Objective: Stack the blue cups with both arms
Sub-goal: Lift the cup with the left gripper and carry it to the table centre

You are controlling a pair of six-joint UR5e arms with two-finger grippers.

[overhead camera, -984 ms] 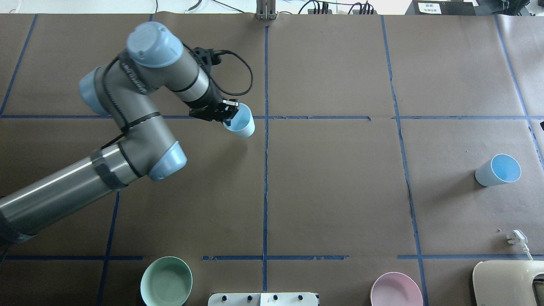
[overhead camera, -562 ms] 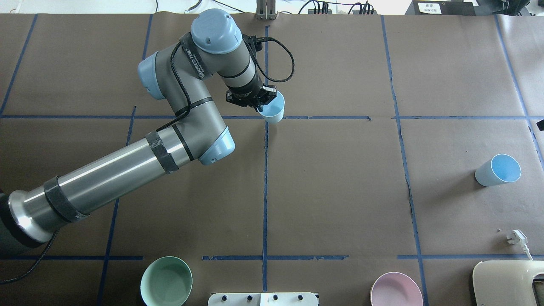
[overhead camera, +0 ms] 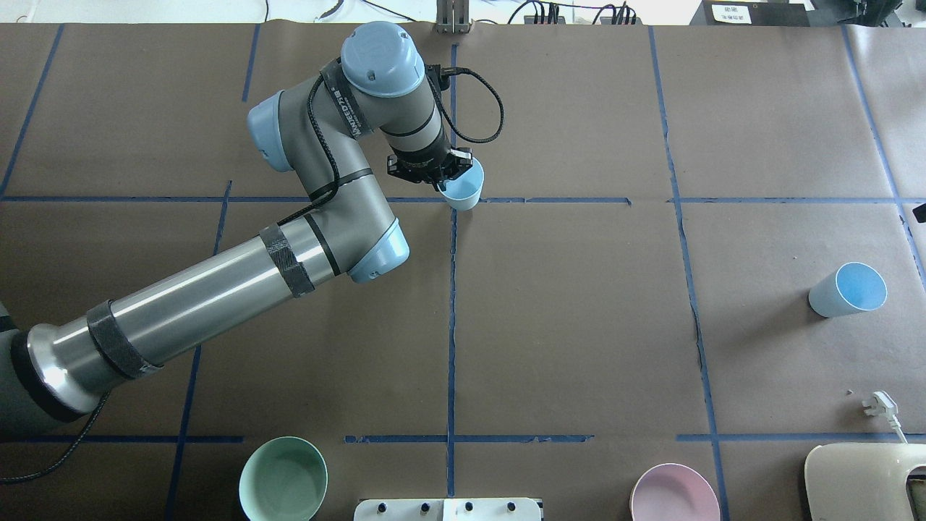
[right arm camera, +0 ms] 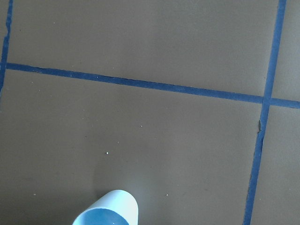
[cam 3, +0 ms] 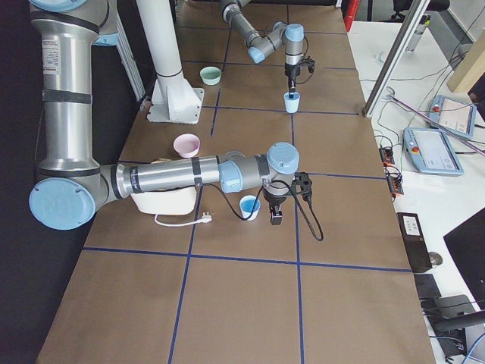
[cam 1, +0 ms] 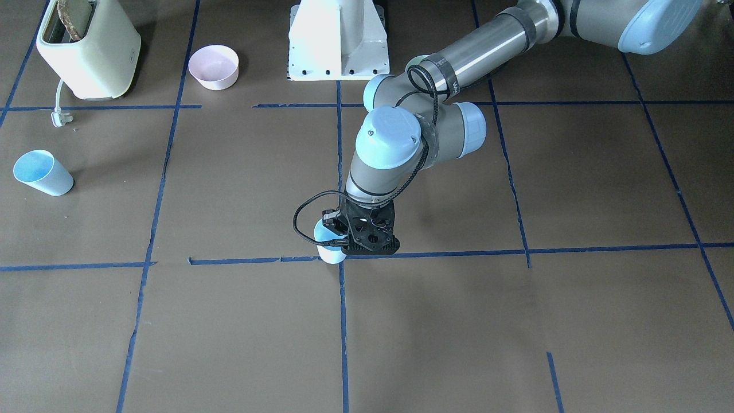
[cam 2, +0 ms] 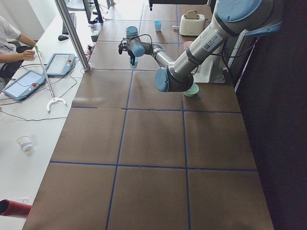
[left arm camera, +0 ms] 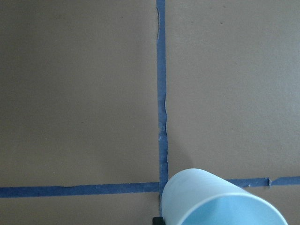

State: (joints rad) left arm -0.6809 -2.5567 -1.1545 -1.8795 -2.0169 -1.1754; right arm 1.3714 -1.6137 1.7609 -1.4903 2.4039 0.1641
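The second blue cup's rim (cam 1: 26,181) (right arm camera: 128,221), near the toaster's loose plug, is next for my right gripper, which should go there and close with one finger inside.
My left gripper (overhead camera: 445,177) is shut on the rim of a pale blue cup (overhead camera: 464,192) and holds it upright, low at the tape crossing in the far middle of the table. The cup also shows in the front view (cam 1: 331,255) and the left wrist view (left arm camera: 206,197). The second blue cup (overhead camera: 848,289) stands alone at the right. In the exterior right view my right gripper (cam 3: 274,216) hangs close beside this cup (cam 3: 248,206); I cannot tell whether it is open or shut. The right wrist view shows the cup's side and part of its open mouth (right arm camera: 108,210).
A mint-green bowl (overhead camera: 283,479) and a pink bowl (overhead camera: 674,496) sit at the near edge either side of the white pedestal (cam 1: 338,40). A cream toaster (overhead camera: 864,481) with its loose plug (overhead camera: 879,404) stands near right, close to the second cup.
My left arm carried its cup to the right, from left of the centre tape line to the tape crossing, then nearly stopped. The second cup has not moved.
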